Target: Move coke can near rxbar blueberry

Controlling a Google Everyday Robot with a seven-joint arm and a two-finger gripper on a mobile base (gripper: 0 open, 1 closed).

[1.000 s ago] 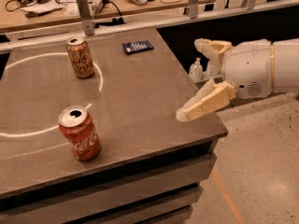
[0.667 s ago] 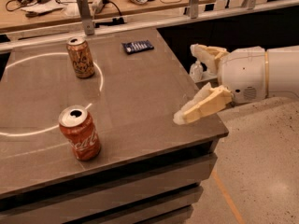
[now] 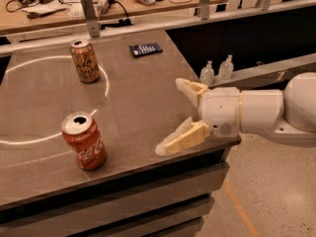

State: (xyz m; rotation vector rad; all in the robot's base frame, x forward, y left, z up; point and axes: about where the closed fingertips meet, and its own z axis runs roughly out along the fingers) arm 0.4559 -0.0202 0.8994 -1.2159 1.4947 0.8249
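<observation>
Next, my gripper closes on the lower half of the coke can (image 3: 90,155), under its silver top, so that I can carry it toward the rxbar blueberry.
The coke can (image 3: 84,140), red-orange with white script and a silver top, stands upright near the front left of the grey table (image 3: 133,98). The rxbar blueberry (image 3: 145,49), a flat dark blue wrapper, lies at the table's far edge. My gripper (image 3: 169,116) reaches in from the right over the table's right edge, fingers spread wide and empty, well to the right of the coke can and nearer than the bar.
A tan-gold patterned can (image 3: 85,61) stands upright at the back left. Two small clear bottles (image 3: 217,69) stand on a ledge beyond the table's right side. A cluttered workbench (image 3: 59,4) with a rail runs behind. The floor lies to the right.
My gripper has moved left, further over the table towards the coke can. The cans and the bar have not moved.
</observation>
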